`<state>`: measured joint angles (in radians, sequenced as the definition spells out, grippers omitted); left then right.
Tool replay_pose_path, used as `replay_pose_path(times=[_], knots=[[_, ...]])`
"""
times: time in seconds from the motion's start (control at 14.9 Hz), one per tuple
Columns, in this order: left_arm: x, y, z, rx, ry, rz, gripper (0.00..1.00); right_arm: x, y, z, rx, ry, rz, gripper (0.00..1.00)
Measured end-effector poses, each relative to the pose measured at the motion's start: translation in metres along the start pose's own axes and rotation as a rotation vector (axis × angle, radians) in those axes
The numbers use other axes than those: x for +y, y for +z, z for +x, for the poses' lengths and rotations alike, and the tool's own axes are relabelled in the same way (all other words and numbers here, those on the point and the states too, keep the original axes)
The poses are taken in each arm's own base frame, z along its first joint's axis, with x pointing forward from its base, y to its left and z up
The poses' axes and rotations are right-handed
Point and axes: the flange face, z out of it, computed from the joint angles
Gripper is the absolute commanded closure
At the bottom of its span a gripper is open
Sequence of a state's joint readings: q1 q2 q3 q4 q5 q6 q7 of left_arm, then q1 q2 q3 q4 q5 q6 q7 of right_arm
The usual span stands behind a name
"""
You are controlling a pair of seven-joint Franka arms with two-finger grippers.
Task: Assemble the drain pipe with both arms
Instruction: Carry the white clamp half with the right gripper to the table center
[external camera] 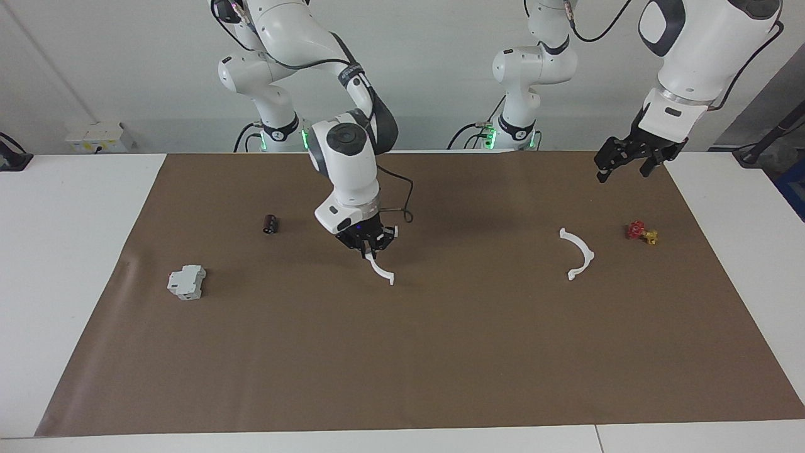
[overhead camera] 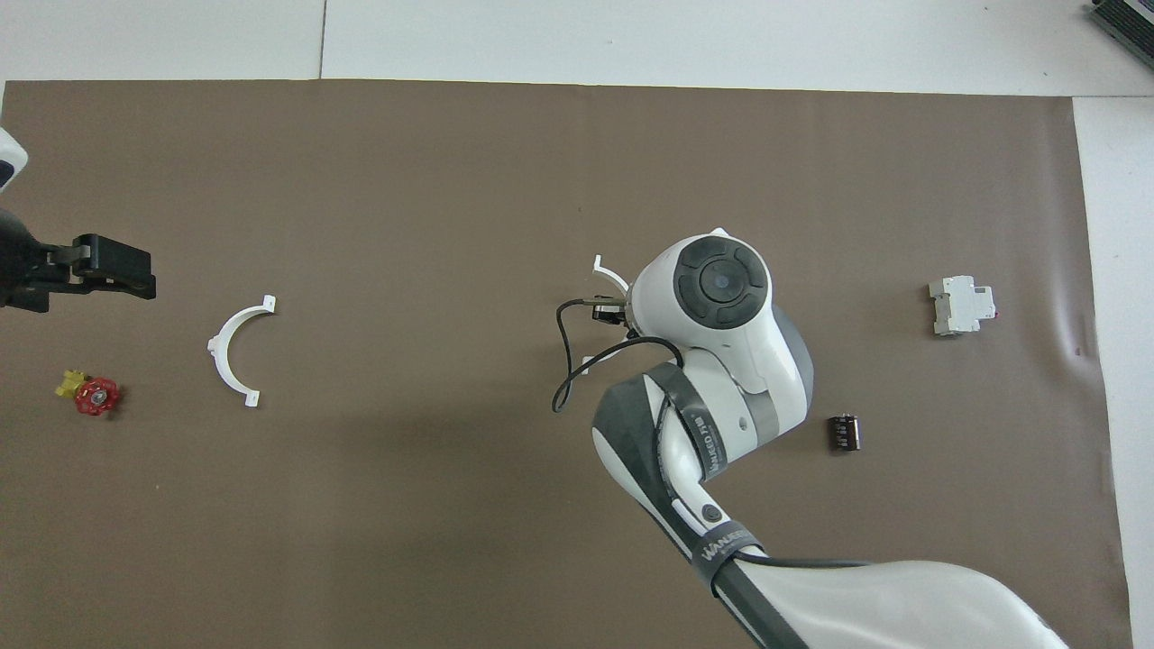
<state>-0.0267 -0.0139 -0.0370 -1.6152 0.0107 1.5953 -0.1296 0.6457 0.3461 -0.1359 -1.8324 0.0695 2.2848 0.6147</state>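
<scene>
Next, my right gripper releases its white arc on the mat midway (overhead camera: 597,346) between the flat arc and the grey-white boxy block.
The ring is in two white half-ring arcs. My right gripper (external camera: 370,251) is shut on one arc (external camera: 381,272), which hangs tilted just above the middle of the brown mat. From overhead the right arm's wrist covers most of that arc (overhead camera: 609,273) and the gripper itself. The other arc (external camera: 578,253) (overhead camera: 233,351) lies flat on the mat toward the left arm's end. My left gripper (external camera: 624,165) (overhead camera: 108,270) hangs open and empty in the air over the mat's corner at that end, apart from the lying arc.
A red and yellow valve piece (external camera: 641,233) (overhead camera: 90,395) lies beside the flat arc. Toward the right arm's end sit a grey-white boxy block (external camera: 187,282) (overhead camera: 961,305) and a small black cylinder (external camera: 270,224) (overhead camera: 844,432). The brown mat (external camera: 440,365) covers most of the table.
</scene>
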Motion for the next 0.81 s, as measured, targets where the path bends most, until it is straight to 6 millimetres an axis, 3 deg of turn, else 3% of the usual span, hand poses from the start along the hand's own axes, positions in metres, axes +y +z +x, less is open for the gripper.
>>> replay_pose_path(times=[0.2, 0.81], knots=[[0.000, 0.000, 0.000, 0.000, 0.000, 0.000, 0.00, -0.023, 0.024, -0.012, -0.002, -0.023, -0.007, 1.00], [0.000, 0.000, 0.000, -0.001, 0.000, 0.000, 0.00, -0.026, 0.046, -0.016, -0.008, -0.113, -0.018, 1.00]])
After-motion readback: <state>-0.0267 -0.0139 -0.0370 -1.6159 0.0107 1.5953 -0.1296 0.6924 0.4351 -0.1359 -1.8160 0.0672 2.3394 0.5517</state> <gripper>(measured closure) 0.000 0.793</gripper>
